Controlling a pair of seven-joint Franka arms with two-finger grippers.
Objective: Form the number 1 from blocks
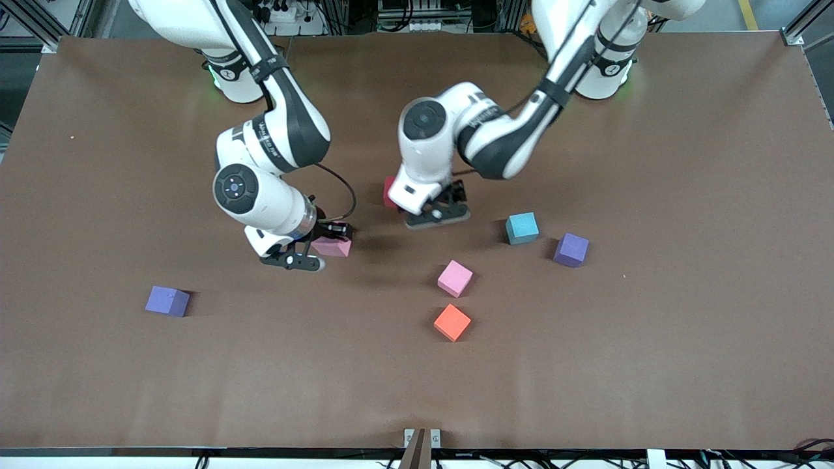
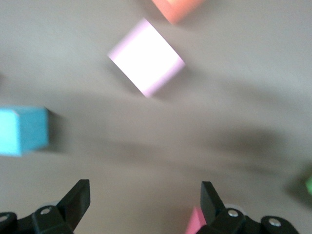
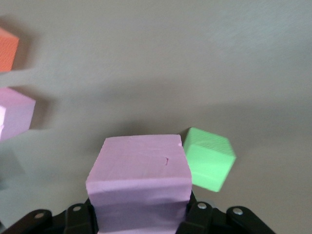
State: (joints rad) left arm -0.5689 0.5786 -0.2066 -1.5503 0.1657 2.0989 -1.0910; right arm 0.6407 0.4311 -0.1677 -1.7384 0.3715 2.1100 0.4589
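My left gripper will next move over to the light blue block near the purple block, and there it should close on the light blue block's sides [image 1: 522,228] [image 2: 23,130].
My right gripper [image 1: 318,247] [image 3: 141,217] is shut on a pink block [image 1: 335,247] [image 3: 139,178], held low over the middle of the table. A green block [image 3: 209,158] lies on the table just beside it, hidden in the front view. My left gripper [image 1: 436,215] [image 2: 146,200] hangs open over bare table, nothing between its fingers, with a red block [image 1: 389,193] at its side. Loose on the table lie a second pink block [image 1: 454,278] [image 2: 146,56], an orange block [image 1: 451,322], a light blue block [image 1: 522,228] [image 2: 22,130] and a purple block [image 1: 571,250].
Another purple block [image 1: 167,301] lies apart toward the right arm's end of the table, nearer the front camera. The brown table [image 1: 651,358] stretches wide around the blocks. A small metal bracket [image 1: 421,440] sits at the table's front edge.
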